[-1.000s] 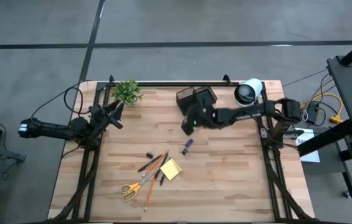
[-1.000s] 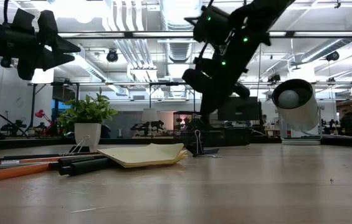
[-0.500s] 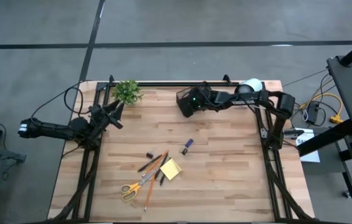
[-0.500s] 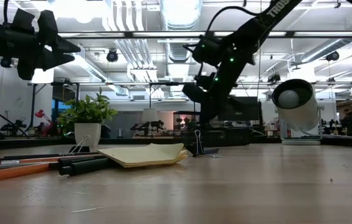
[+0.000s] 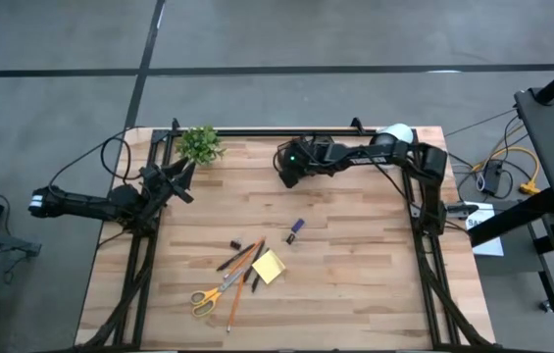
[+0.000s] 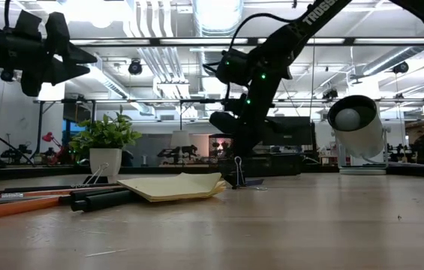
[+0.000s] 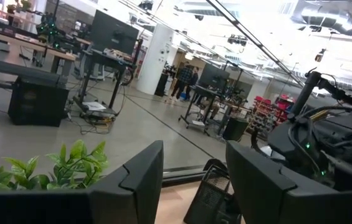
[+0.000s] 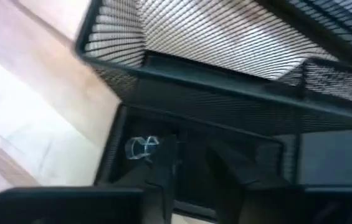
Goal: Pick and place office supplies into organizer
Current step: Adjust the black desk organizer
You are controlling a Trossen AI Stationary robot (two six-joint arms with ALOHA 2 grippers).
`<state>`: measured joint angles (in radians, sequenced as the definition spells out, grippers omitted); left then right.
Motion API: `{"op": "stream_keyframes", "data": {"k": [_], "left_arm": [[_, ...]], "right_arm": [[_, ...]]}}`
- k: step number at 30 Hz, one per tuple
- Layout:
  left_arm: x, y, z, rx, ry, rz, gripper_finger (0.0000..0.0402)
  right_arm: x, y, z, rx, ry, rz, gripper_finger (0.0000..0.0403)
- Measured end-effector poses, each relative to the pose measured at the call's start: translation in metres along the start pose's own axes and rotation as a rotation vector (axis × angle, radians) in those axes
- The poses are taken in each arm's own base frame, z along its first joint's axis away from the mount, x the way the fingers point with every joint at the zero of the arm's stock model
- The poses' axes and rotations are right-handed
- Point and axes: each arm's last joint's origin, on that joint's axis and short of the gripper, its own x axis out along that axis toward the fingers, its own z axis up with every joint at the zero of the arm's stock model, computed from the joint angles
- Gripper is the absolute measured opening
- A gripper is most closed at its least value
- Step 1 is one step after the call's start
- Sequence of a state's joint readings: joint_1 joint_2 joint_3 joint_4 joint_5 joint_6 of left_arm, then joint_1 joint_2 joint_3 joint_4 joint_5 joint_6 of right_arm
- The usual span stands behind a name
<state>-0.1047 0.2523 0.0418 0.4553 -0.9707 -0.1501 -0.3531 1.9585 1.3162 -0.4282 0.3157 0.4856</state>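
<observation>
Next, my right gripper leaves the binder clip lying inside the organizer, then grabs the organizer's tall rim [image 8: 216, 88] and drags it nearer, because it is far from the pens and pencils.
My right gripper [image 5: 291, 165] hovers over the black mesh organizer [image 8: 225, 37] at the table's far edge, pointing down into a compartment. It is opening above a small binder clip [image 8: 143, 148]. My left gripper [image 7: 194, 180] is open and waits in the air at the table's left side, beside the plant. The yellow sticky pad [image 5: 269, 266], yellow-handled scissors [image 5: 216, 294], orange pencils [image 5: 245, 277], dark pens [image 5: 229, 261], a blue bit [image 5: 296, 227] and a dark bit [image 5: 236, 243] lie flat on the near middle of the table. Another binder clip [image 6: 238, 174] stands on the wood. My right gripper comes from above, pointing down. The clip's dark body [image 8: 168, 150] sits below the free end of the fingers [image 8: 160, 183], and its wire loops stick out to one side. The clip lies on the organizer's floor.
A small green plant [image 5: 201, 144] stands at the far left corner, close to my left gripper. A big white-and-black lamp [image 5: 394, 137] sits at the far right, beside the organizer. Bare wood lies across the table's right half and near edge.
My right gripper has travelled from above the table's middle, near the blue bit, toward the far edge and a little left. It now hangs over the organizer, lower than before. The things on the table have stayed in place.
</observation>
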Motion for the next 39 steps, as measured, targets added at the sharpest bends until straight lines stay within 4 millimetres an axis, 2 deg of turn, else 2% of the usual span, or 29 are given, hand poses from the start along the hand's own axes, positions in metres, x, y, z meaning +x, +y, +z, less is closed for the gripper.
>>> {"op": "stream_keyframes", "data": {"k": [4,9,12,16,19,23,27,32,39], "left_arm": [[0.0,0.0,0.0,0.0,0.0,0.0,0.0159],[0.0,0.0,0.0,0.0,0.0,0.0,0.0159],[0.0,0.0,0.0,-0.002,-0.002,0.0,0.0159],[0.0,0.0,0.001,-0.006,-0.004,-0.001,0.0159],[0.0,0.0,0.001,-0.005,-0.004,0.0,0.0159],[0.0,0.0,0.001,-0.005,-0.004,0.0,0.0159],[0.0,0.0,0.0,-0.004,-0.003,0.0,0.0159],[0.0,0.0,0.0,-0.004,-0.003,0.0,0.0159],[0.0,0.0,0.001,-0.005,-0.004,0.005,0.0159]], "right_arm": [[-0.007,0.0,0.001,-0.113,0.022,-0.008,0.0125],[-0.027,0.01,-0.006,-0.508,0.047,0.071,0.016],[-0.046,0.013,-0.005,-0.673,0.016,0.105,0.0167],[-0.074,0.012,0.011,-0.823,-0.084,0.098,0.0168],[-0.082,0.007,0.024,-0.929,-0.135,0.099,0.0166],[-0.072,-0.006,0.032,-1.047,-0.122,0.118,0.0167],[-0.055,-0.017,0.034,-1.065,-0.074,0.116,0.0166],[-0.036,-0.023,0.033,-1.065,-0.024,0.113,0.0166],[-0.027,-0.026,0.034,-1.097,-0.024,0.099,0.0157]]}}
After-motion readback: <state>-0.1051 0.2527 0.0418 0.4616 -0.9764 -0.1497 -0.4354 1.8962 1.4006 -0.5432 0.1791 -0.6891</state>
